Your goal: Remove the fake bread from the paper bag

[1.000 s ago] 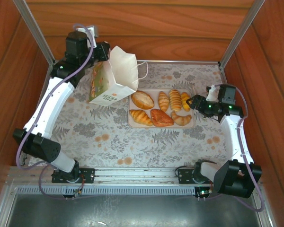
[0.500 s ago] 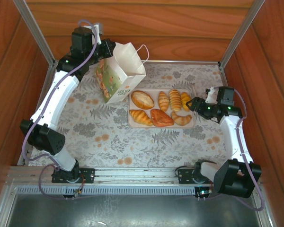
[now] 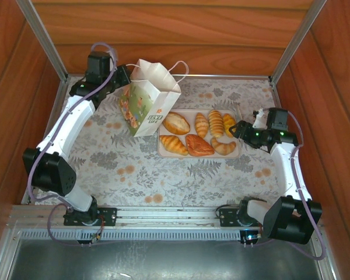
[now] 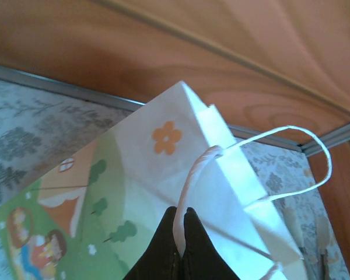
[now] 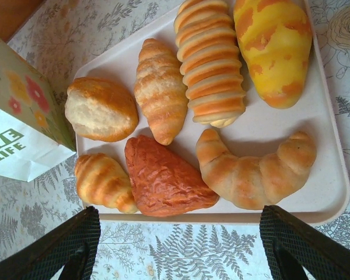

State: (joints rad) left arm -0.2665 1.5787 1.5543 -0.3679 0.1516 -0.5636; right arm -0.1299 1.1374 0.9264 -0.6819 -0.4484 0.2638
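Note:
My left gripper will let go of the paper bag so that it stands on the floral cloth (image 3: 137, 132) beside the tray's oval roll end.
The paper bag (image 3: 150, 104) stands upright at the back left, its bottom corner next to the tray's left end. My left gripper (image 3: 127, 77) is to the left of it, shut on the bag's pale cord handle (image 4: 189, 181), which runs between the black fingertips (image 4: 174, 219). Several pieces of fake bread (image 3: 198, 134) lie on the tray: an oval roll (image 5: 101, 109), a ridged roll (image 5: 210, 64), a yellow piece (image 5: 274, 49), a red-brown pastry (image 5: 166, 178) and a croissant (image 5: 256, 172). My right gripper (image 3: 238, 125) hovers open at the tray's right end, nothing between its fingers (image 5: 70, 245).
The flat pinkish tray (image 3: 238, 154) sits mid-table on a floral cloth (image 3: 134, 169). Wooden walls and metal rails (image 3: 286, 46) close in the back and sides. The bag's corner (image 5: 23, 151) sits close to the tray's far end.
My left gripper has swung the bag from a lifted tilt to upright and brought it down beside the tray. The right arm has barely moved.

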